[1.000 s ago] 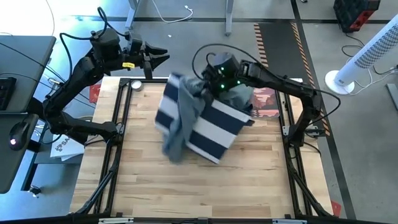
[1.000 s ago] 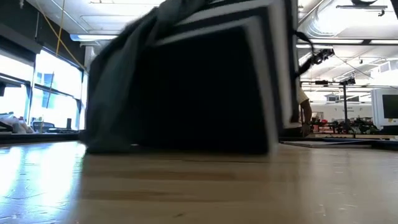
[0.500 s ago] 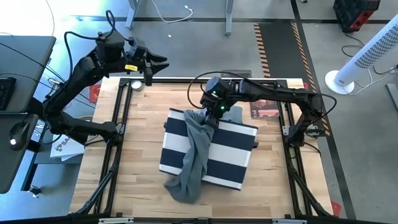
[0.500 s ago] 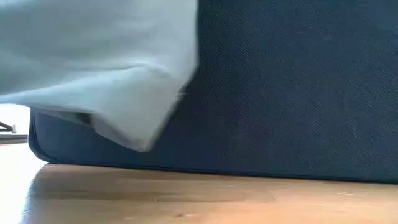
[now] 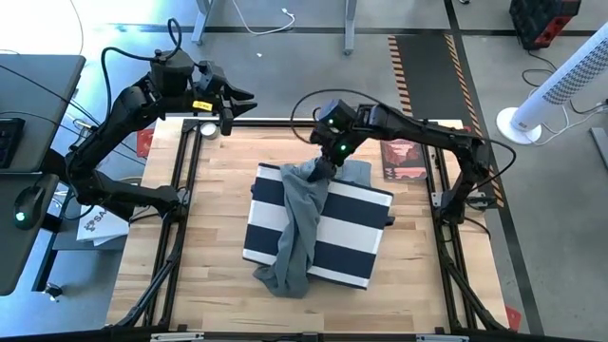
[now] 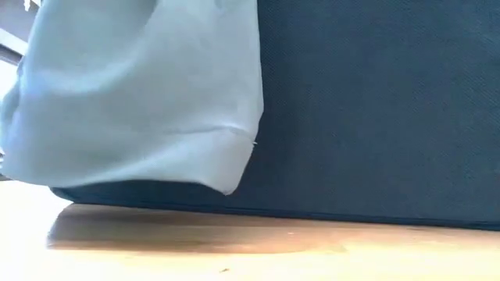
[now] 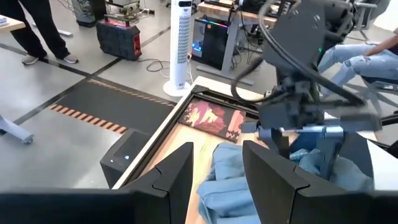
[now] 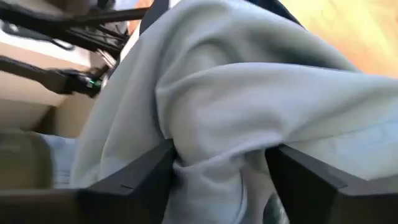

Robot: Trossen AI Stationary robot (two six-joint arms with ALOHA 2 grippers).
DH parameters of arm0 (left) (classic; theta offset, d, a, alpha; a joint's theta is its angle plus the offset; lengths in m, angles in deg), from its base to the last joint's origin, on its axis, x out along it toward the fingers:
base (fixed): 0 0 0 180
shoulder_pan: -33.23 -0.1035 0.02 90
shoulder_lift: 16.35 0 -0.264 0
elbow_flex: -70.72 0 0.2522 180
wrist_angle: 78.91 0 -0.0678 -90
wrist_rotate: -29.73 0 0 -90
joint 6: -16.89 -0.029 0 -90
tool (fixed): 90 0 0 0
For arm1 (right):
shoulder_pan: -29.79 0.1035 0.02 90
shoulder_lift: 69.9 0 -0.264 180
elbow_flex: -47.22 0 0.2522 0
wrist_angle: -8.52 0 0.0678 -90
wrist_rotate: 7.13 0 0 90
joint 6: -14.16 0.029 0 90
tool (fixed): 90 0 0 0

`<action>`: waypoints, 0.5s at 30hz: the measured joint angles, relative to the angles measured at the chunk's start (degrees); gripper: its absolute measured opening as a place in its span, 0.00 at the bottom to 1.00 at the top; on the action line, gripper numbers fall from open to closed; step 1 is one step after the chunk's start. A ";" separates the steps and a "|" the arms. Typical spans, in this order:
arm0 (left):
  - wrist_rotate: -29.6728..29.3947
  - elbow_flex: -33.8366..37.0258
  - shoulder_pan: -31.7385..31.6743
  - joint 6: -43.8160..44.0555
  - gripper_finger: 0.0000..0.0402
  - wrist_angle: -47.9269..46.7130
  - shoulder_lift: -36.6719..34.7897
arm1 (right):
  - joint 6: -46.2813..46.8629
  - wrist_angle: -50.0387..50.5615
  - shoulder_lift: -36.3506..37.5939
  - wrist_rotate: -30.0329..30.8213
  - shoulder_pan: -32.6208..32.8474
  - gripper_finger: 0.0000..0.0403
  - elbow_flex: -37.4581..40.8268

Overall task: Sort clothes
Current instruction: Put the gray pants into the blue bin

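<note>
The bin lies sideways under the grey-green garment; next my right gripper grips the garment's far end [image 8: 214, 158] tighter and tips the bin upright.
The navy, white-striped bin [image 5: 328, 233] lies on its side mid-table. A grey-green garment [image 5: 299, 228] is draped along its top, and the garment's near end [image 6: 133, 101] hangs down the bin's near wall [image 6: 375, 109]. The rest of the grey-green garment [image 5: 359, 173] lies bunched at the bin's far side. My right gripper [image 5: 328, 165] points down over the grey-green garment's far end, fingers open with cloth between them. My left gripper [image 5: 242, 95] hovers open past the table's far-left corner, holding nothing. My right gripper comes from above, pointing down, its open fingers [image 8: 134, 180] standing on either side of a bunched fold at the grey-green garment's far end [image 8: 217, 130]. The fold bulges against both fingers' inner sides. The garment rests slack on the bin.
A red printed sheet [image 5: 404, 157] lies at the far right and a small round thing [image 5: 207, 128] at the far-left corner. Black frame rails [image 5: 180, 218] run along both table sides. Bare wood [image 5: 313, 309] lies toward the near edge.
The bin, raised and tipped near the far edge a second ago, has come down and lies on the table, nearer the middle. The grey-green garment has settled along its top, with the near end falling over the bin's near side. My right gripper followed it down, then rose slightly.
</note>
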 joint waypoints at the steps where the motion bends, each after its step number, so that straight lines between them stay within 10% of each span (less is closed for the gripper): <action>1: 0.00 0.00 0.01 0.00 0.34 0.00 0.00 | 0.51 0.55 0.00 -0.84 -0.31 0.63 -0.34; 15: -0.10 0.00 0.01 0.09 0.34 -0.05 0.00 | 0.31 1.21 -0.17 -11.28 -0.67 0.69 5.79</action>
